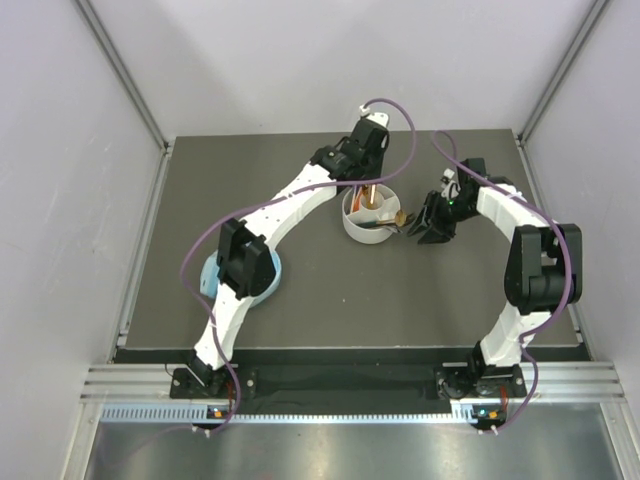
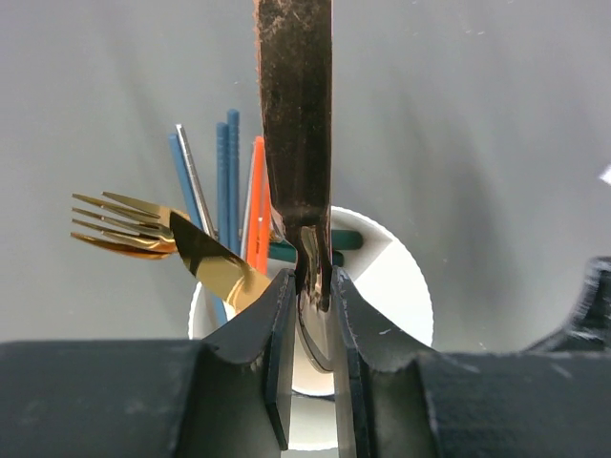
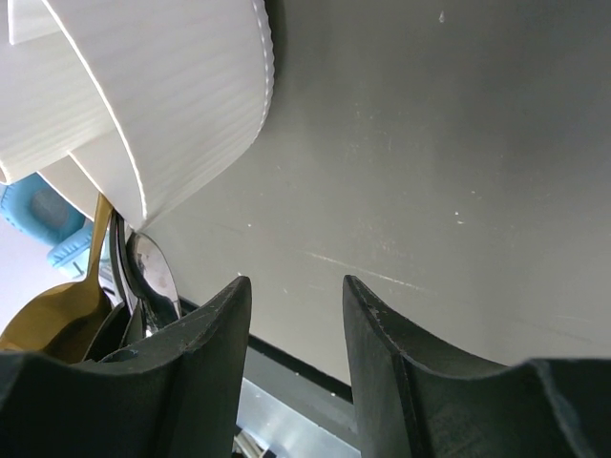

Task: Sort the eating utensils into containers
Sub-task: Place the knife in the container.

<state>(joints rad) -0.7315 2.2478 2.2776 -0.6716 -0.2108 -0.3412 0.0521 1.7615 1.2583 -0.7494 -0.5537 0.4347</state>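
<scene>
My left gripper needs to release the bronze knife into the small round cup inside the white divided container (image 1: 372,205) (image 2: 317,351), so that is the place it should open.
The white round divided container (image 1: 362,228) stands mid-table. My left gripper (image 1: 371,190) hangs over it, shut on a dark bronze knife (image 2: 296,124). The knife's blade points away from the fingers (image 2: 267,324) and its handle is between them, above the container's rim (image 2: 409,286). A gold fork (image 2: 122,229), a gold knife (image 2: 221,269), teal chopsticks (image 2: 229,172), an orange chopstick (image 2: 258,196) and a silver handle (image 2: 195,181) stand in the container. My right gripper (image 1: 426,228) is open and empty just right of the container's wall (image 3: 172,105), beside a gold spoon (image 3: 55,317) and a silver spoon (image 3: 153,277).
Light blue headphones (image 1: 262,282) lie at the left front of the dark mat (image 1: 400,300), partly under my left arm. White walls enclose the table on three sides. A metal rail (image 1: 340,380) runs along the near edge.
</scene>
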